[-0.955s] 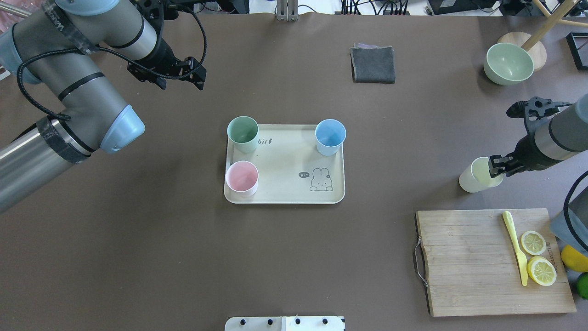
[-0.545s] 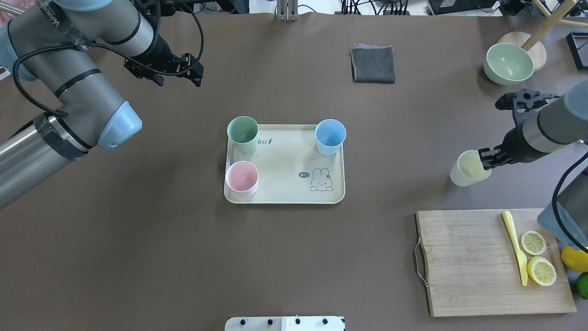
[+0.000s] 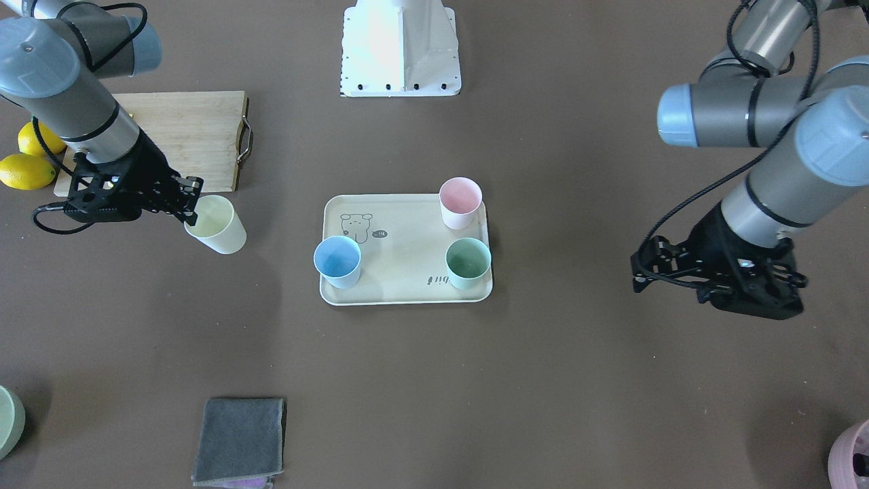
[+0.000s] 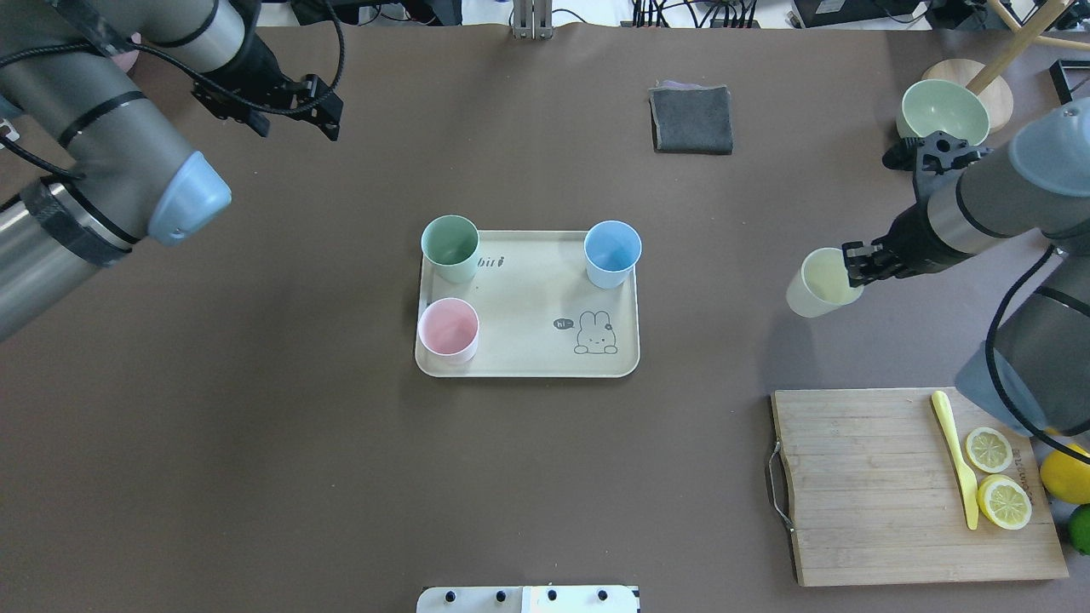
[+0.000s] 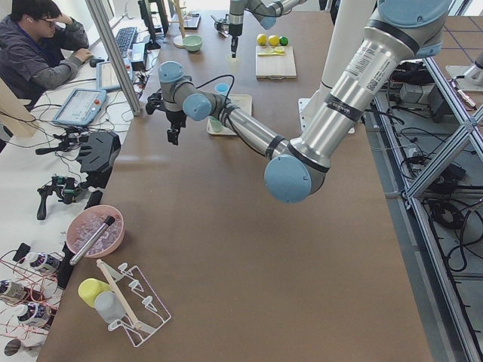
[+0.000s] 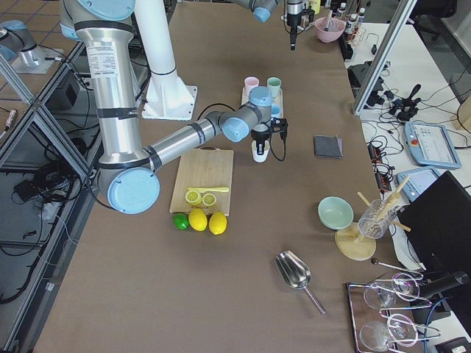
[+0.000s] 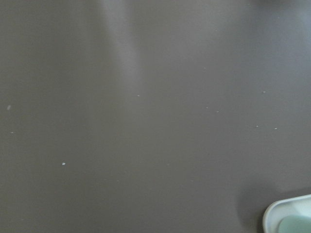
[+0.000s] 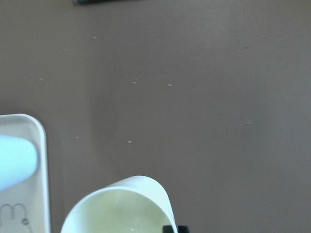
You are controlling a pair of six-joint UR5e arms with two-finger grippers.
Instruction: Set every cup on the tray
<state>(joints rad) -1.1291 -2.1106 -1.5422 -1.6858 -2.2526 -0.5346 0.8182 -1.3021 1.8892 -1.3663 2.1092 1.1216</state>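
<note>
Next, my right gripper releases the pale yellow cup on the tray's empty corner (image 3: pixel 342 213) near the light blue cup. The pale yellow cup is now held off the table.
The cream tray (image 4: pixel 528 345) lies mid-table. On it stand the mint green cup (image 4: pixel 450 247), the light blue cup (image 4: pixel 612 253) and the pink cup (image 4: pixel 448 329). My right gripper (image 4: pixel 855 266) is shut on the rim of the pale yellow cup (image 4: pixel 817 285). It holds the cup slightly tilted, off the table, to the right of the tray. The right wrist view shows this cup (image 8: pixel 121 208) and the tray's corner (image 8: pixel 29 126). My left gripper (image 4: pixel 294 129) is open and empty, far from the tray at the table's far left.
A wooden cutting board (image 4: pixel 886 511) with a yellow knife (image 4: pixel 955 455) and lemon slices (image 4: pixel 996 477) lies at the front right. A grey cloth (image 4: pixel 691 119) and a green bowl (image 4: pixel 943 111) are at the back. Whole lemons (image 3: pixel 24 170) lie beside the board.
My right gripper has carried the yellow cup leftward, toward the tray, and away from the board. My left arm has drawn back toward the table's far-left corner.
</note>
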